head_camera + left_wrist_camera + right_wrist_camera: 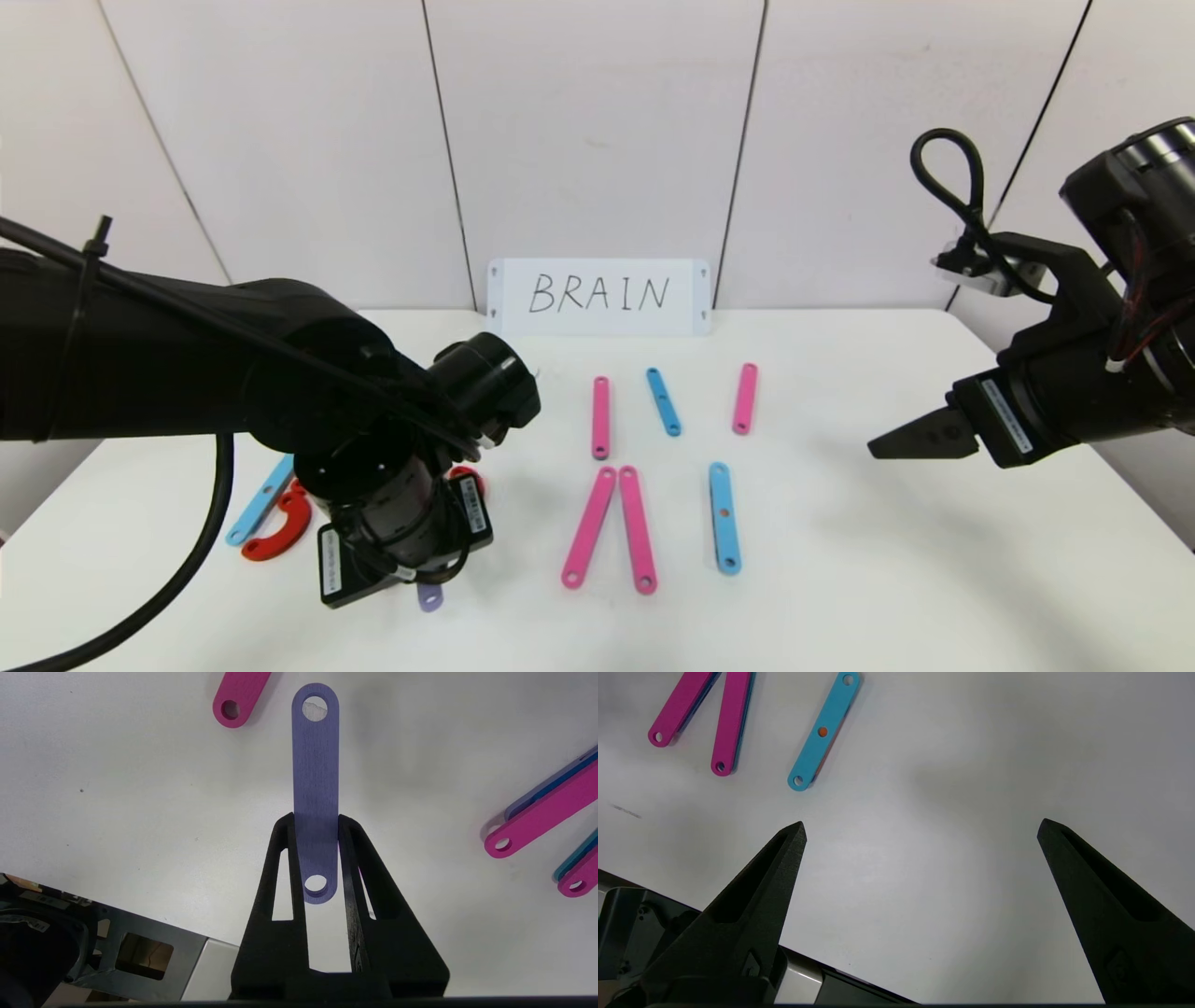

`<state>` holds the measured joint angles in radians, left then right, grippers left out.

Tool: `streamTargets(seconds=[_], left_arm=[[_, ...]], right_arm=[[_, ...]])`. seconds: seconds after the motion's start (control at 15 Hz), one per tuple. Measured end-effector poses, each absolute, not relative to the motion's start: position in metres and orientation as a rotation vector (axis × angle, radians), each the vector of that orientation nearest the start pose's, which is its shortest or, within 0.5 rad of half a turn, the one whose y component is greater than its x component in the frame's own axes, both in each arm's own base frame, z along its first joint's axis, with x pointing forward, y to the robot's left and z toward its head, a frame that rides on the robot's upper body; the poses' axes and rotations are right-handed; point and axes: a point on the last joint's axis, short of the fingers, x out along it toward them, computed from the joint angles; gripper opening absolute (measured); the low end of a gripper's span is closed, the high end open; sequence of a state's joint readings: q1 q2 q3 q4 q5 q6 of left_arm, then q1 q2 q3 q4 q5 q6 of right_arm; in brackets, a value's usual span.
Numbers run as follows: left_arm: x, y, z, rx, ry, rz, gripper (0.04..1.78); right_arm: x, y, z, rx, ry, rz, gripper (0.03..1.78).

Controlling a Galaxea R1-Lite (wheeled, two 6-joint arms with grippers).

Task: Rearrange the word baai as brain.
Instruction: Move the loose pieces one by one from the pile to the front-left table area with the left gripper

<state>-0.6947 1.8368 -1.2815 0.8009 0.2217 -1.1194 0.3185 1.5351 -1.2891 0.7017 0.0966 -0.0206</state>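
Note:
My left gripper is to set the purple bar down in front of the red C piece [447, 584] [320, 745] that lies nearest the upside-down V.
My left gripper [315, 820] is shut on a purple bar [315, 765], its fingers [280, 858] pressed against both long edges near one end. In the head view the left wrist hides the gripper, and only the bar's tip [429, 595] shows at the front left. The letter pieces lie mid-table: two pink bars [590, 527] [638, 529] in an upside-down V, a blue bar [724, 516], and behind them pink [600, 417], blue [664, 401] and pink [744, 399] bars. My right gripper [921, 828] is open and empty, hovering at the right [920, 439].
A white card [598, 296] with handwritten BRAIN leans on the back wall. A light blue bar [261, 499] and red C pieces [280, 534] [467, 478] lie partly under the left arm. The table's right edge [808, 980] runs partly behind the right arm.

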Motion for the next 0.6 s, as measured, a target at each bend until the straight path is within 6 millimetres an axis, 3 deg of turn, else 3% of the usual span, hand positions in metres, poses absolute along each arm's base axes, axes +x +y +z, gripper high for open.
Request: streamTargets(seconds=[0.6], left_arm=[[0.230, -0.185, 0.148, -0.387, 1.247, 0.326, 0.27]], right_arm=[[0.225, 0.078, 0.246, -0.127, 0.948, 0.399, 1.74]])
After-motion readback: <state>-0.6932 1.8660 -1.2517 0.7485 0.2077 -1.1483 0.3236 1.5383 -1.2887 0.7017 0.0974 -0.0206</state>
